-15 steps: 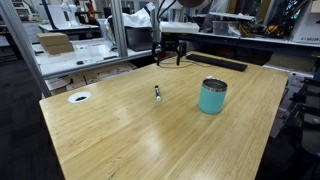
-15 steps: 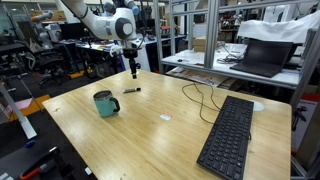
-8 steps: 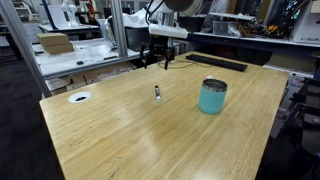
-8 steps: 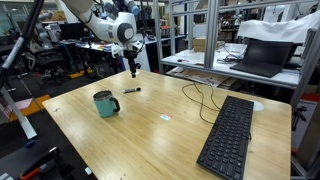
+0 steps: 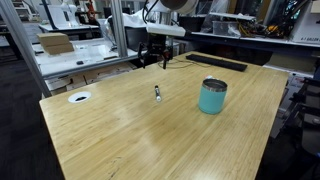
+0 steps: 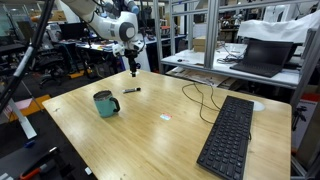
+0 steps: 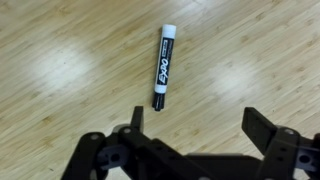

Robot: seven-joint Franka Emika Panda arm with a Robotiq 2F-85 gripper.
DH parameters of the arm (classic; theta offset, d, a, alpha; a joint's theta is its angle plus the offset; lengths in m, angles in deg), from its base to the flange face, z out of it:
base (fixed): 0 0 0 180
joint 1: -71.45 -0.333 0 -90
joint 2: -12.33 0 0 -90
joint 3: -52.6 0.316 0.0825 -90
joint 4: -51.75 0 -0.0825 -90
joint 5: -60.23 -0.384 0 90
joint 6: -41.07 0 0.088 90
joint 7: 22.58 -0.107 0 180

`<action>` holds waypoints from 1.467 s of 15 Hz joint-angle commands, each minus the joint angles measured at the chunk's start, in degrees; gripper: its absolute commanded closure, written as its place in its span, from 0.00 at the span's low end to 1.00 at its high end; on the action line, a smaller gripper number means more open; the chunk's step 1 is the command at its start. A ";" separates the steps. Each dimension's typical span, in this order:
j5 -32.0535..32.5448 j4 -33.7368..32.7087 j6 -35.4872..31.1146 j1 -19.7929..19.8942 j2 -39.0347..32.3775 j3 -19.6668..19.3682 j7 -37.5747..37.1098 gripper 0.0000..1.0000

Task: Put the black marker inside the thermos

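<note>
The black marker's dark cap end point(image 5: 156, 89) point(image 7: 159, 96), opposite its white end, is the next place my gripper should go to, and it should close there.
The black marker point(image 5: 157, 93) lies flat on the wooden table point(image 5: 150, 135), and it also shows in an exterior view point(image 6: 131, 90). In the wrist view the marker point(image 7: 163, 67) has a white end opposite its dark cap and lies ahead of the fingers. The teal thermos point(image 5: 212, 96) stands upright and open-topped, apart from the marker; it shows in both exterior views point(image 6: 104, 103). My gripper point(image 5: 156, 61) hangs open and empty in the air above the table's far edge point(image 6: 133, 68). Its fingers point(image 7: 200, 125) are spread wide.
A long black keyboard point(image 6: 228, 133) lies on the table. A white ring point(image 5: 79, 98) sits near a corner. A cable point(image 6: 200, 98) crosses the table. Shelving and desks surround it.
The gripper has moved sideways along the far edge of the table, closer to above the marker. The marker and the thermos have not moved.
</note>
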 commanded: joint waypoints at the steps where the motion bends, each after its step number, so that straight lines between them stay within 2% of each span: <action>1: -0.74 -0.79 0.42 -0.55 -0.40 -0.74 0.30 0.00; 12: -0.60 -0.81 0.94 -0.66 -2.01 -1.73 -1.48 0.00; 15: -0.93 -0.93 -0.88 0.10 -4.07 -1.59 0.04 0.00; 21: -1.38 -3.74 -0.51 0.65 -8.90 -0.94 1.38 0.00; 22: -1.47 -4.20 -0.56 0.66 -9.32 -0.80 1.62 0.08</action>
